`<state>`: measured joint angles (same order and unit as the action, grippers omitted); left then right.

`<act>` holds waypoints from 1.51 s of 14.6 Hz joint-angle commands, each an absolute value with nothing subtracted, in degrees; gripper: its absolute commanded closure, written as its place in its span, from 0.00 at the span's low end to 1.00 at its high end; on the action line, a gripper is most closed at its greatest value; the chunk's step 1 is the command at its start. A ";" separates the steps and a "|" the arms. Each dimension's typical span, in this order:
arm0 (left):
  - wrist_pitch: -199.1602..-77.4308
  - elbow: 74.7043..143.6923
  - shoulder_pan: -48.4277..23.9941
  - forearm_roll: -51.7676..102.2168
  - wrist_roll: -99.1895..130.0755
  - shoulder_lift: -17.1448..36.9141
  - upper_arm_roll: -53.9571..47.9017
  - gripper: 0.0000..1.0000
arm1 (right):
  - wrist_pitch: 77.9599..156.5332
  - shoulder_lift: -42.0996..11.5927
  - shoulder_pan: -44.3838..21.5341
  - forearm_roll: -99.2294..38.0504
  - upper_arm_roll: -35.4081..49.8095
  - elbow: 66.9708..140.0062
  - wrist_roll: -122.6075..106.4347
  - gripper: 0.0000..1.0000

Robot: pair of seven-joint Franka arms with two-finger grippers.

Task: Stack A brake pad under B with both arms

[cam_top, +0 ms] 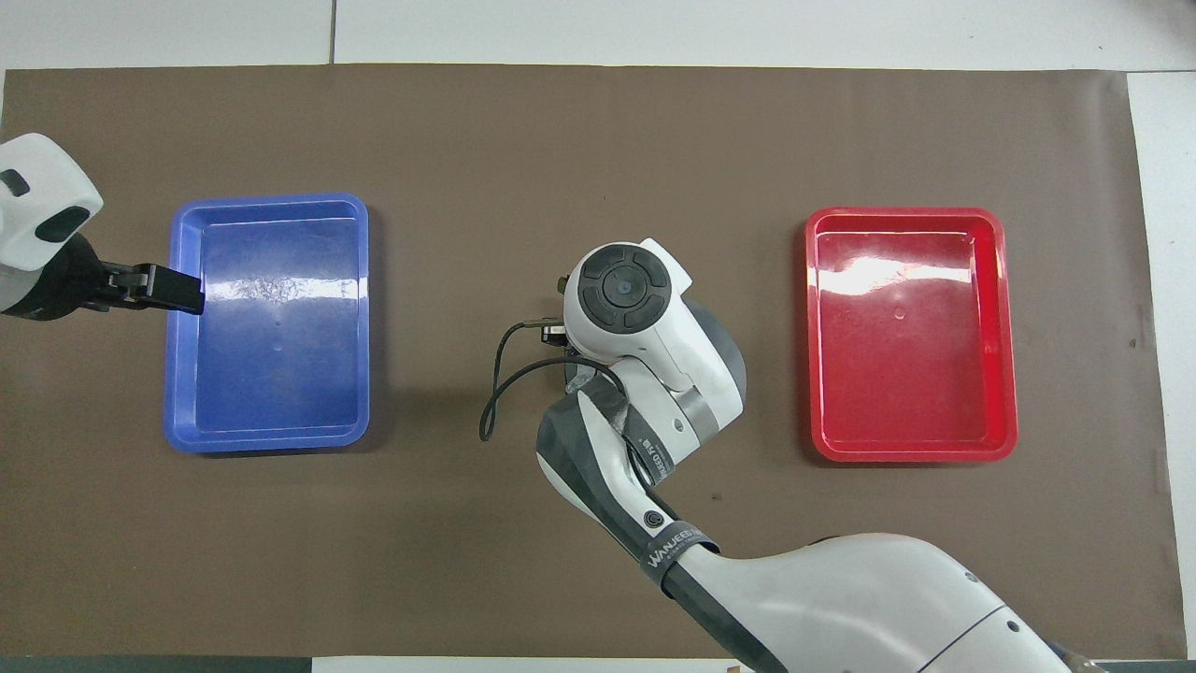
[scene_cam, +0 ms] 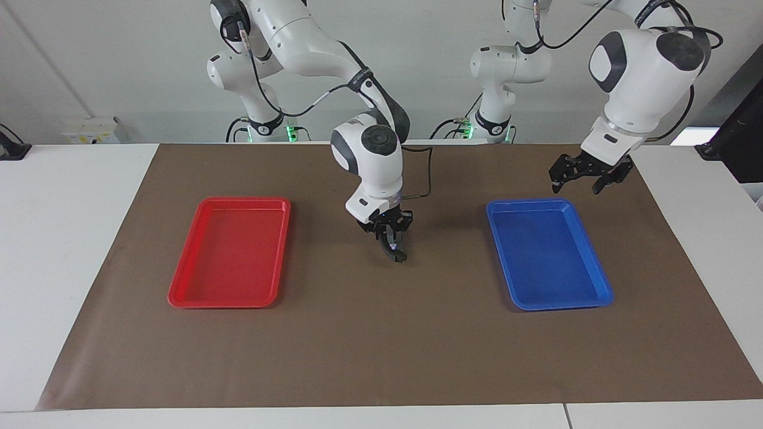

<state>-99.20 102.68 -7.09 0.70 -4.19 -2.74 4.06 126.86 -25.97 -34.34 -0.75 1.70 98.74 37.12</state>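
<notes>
My right gripper has the brake pad. It will let go of it on the brown mat (cam_top: 582,349) between the blue and red trays.
My right gripper (scene_cam: 391,243) is low over the middle of the brown mat, between the two trays. Its fingers are closed on a small dark brake pad (scene_cam: 398,256) whose lower end is at the mat. I cannot tell whether this is the short grooved pad or the longer crescent; no second pad shows. In the overhead view the right arm's wrist (cam_top: 624,297) hides the pad and the fingers. My left gripper (scene_cam: 581,179) is open and empty, raised over the blue tray's edge toward the left arm's end; it also shows in the overhead view (cam_top: 163,288).
An empty blue tray (scene_cam: 590,262) lies toward the left arm's end and an empty red tray (scene_cam: 185,280) toward the right arm's end. A black cable (cam_top: 495,393) loops from the right wrist. The brown mat (scene_cam: 381,345) covers the table.
</notes>
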 commanded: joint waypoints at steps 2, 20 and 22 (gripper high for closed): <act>-93.53 98.62 -4.83 1.67 -6.24 -2.20 3.60 0.01 | 128.14 -25.84 -34.54 0.97 1.58 100.19 37.53 1.00; -92.29 99.14 -1.23 0.97 -11.78 -3.25 3.78 0.01 | 133.76 -25.58 -34.98 0.88 1.67 103.18 35.68 1.00; -92.55 99.14 -1.23 0.97 -11.69 -3.25 3.78 0.01 | 134.64 -25.49 -34.98 0.88 1.93 103.80 35.68 1.00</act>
<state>-93.00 99.14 -1.82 0.90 -10.87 -2.75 4.09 132.76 -26.69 -34.96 0.09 1.72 102.11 36.60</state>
